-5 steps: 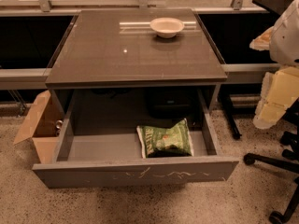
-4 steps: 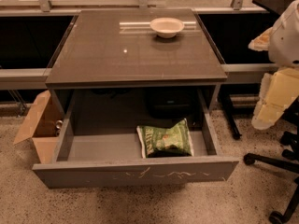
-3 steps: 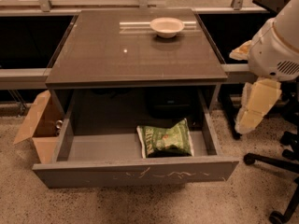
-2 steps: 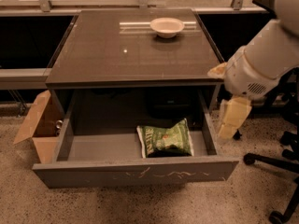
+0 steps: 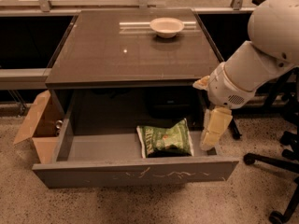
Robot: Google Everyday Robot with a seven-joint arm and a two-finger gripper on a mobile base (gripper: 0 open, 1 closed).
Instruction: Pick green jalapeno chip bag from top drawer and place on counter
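Next, my gripper grabs the green jalapeno chip bag by its middle point(image 5: 181, 135), inside the open top drawer.
The green jalapeno chip bag point(image 5: 165, 139) lies flat in the right half of the open top drawer point(image 5: 135, 170), close behind its front panel. The drawer is pulled out from under the counter point(image 5: 126, 50), a glossy dark table top. My gripper point(image 5: 209, 143) hangs from the white arm point(image 5: 261, 55) at the drawer's right end, pointing down just right of the bag and a little above the drawer's rim. It holds nothing that I can see.
A white bowl point(image 5: 167, 27) stands at the back right of the counter. A brown cardboard box point(image 5: 38, 125) sits on the floor left of the drawer. Black office chair legs point(image 5: 273, 164) stand at the right on the speckled floor.
My arm has swung in from the right edge, leftward and down, bringing the gripper beside the bag at the drawer's right end. The bag, drawer and bowl have not moved.
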